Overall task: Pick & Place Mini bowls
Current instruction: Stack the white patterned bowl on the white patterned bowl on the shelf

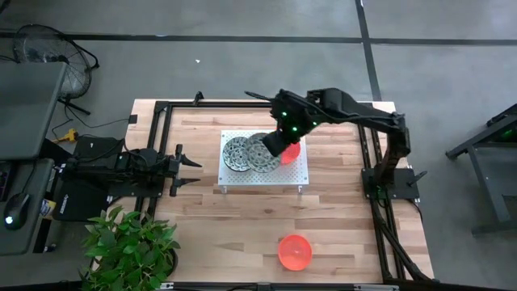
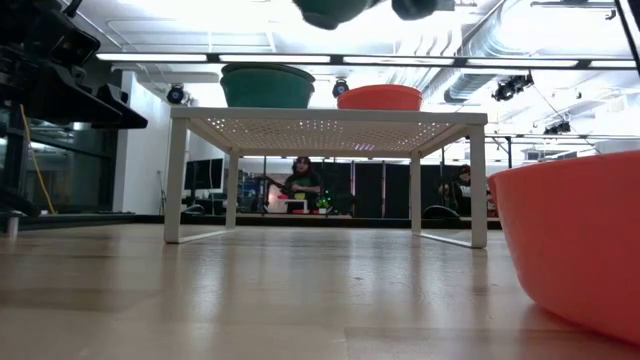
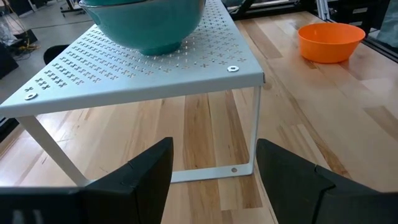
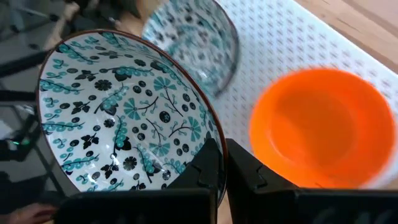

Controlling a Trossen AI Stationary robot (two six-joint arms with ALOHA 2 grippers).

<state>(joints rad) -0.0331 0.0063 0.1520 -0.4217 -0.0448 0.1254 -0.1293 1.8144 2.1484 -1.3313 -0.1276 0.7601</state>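
Note:
Next, my right gripper puts the patterned bowl down inside the second patterned bowl [image 1: 238,153] [image 4: 191,45] on the white perforated platform. The held bowl is now above the platform.
My right gripper [image 1: 273,147] hovers over the white perforated platform [image 1: 291,176], shut on a white bowl with a dark teal speckled pattern [image 4: 118,112]. That bowl shows at the low view's top edge [image 2: 335,10], above the platform. A second patterned bowl [image 1: 235,153] and an orange-red bowl [image 1: 292,152] stand on the platform top. Another orange-red bowl [image 1: 295,251] sits on the table near its near edge. My left gripper [image 1: 192,167] waits open at the table's left, level with the platform. Other bowls are out of view. My right gripper holds the patterned bowl by its rim [image 4: 217,146], one finger [image 4: 208,168] inside the bowl and the other [image 4: 249,174] outside its wall. The fingers come from above, slanting from the table's right. The bowl is lifted clear of the platform and tilted.
The platform stands on thin white legs [image 3: 255,134] with open room beneath. A potted plant [image 1: 129,246] is at the table's near-left corner. Black frame rails [image 1: 380,210] run along the table's sides. Bare wood lies between the platform and the near orange-red bowl [image 2: 570,250].

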